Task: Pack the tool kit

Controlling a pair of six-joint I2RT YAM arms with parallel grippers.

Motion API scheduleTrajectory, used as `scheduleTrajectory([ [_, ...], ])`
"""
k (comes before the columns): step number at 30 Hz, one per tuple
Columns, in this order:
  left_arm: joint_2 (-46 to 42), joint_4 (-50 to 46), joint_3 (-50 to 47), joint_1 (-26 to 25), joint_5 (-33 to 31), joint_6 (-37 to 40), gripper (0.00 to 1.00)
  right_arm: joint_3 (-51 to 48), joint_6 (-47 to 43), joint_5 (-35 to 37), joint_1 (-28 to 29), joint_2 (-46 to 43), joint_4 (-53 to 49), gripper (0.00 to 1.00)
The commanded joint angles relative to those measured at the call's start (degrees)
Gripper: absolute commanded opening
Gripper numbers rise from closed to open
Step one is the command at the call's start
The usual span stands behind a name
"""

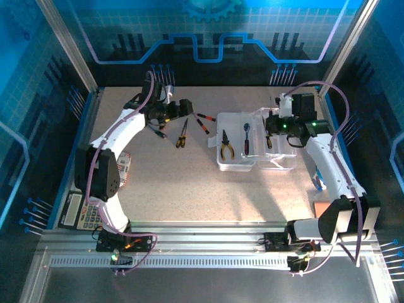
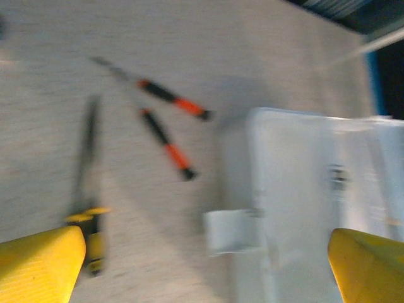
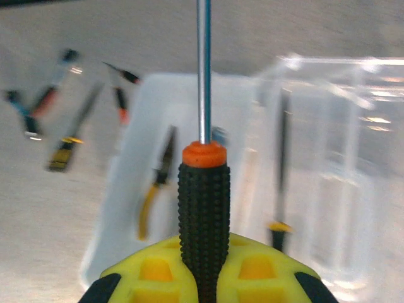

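Note:
I should release the knurled screwdriver from my right gripper between the yellow/black file and the outer side of the clear lid (image 1: 288, 137) (image 3: 375, 246).
The clear plastic case (image 1: 237, 158) lies open mid-table, its lid (image 1: 278, 154) folded out to the right. Yellow-handled pliers (image 1: 226, 146) and a dark-handled tool (image 1: 246, 140) rest in the case. My right gripper (image 3: 203, 278) is shut on a screwdriver (image 3: 203, 202) with a black knurled handle and orange collar, its shaft pointing away over the case (image 3: 183, 113). A yellow/black file (image 3: 279, 208) lies in the lid. My left gripper (image 2: 208, 265) is wide open above the table beside the case (image 2: 315, 189), with nothing between its fingers.
Two red/black screwdrivers (image 2: 170, 100) (image 2: 167, 144) and a yellow/black tool (image 2: 91, 214) lie on the table left of the case. A grey calculator (image 1: 82, 211) sits at the near left edge. Blue rails border the table on both sides.

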Motion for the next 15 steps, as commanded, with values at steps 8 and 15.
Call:
scheduleTrajectory([
  [8, 2.51, -12.93, -0.10, 2.50, -19.61, 8.32, 0.99, -0.16, -5.28, 15.72, -5.49, 4.53, -8.97, 0.00],
  [15, 2.95, -12.15, -1.40, 2.58, -19.34, 8.14, 0.99, -0.31, -5.31, 15.99, -5.56, 7.73, -8.35, 0.03],
])
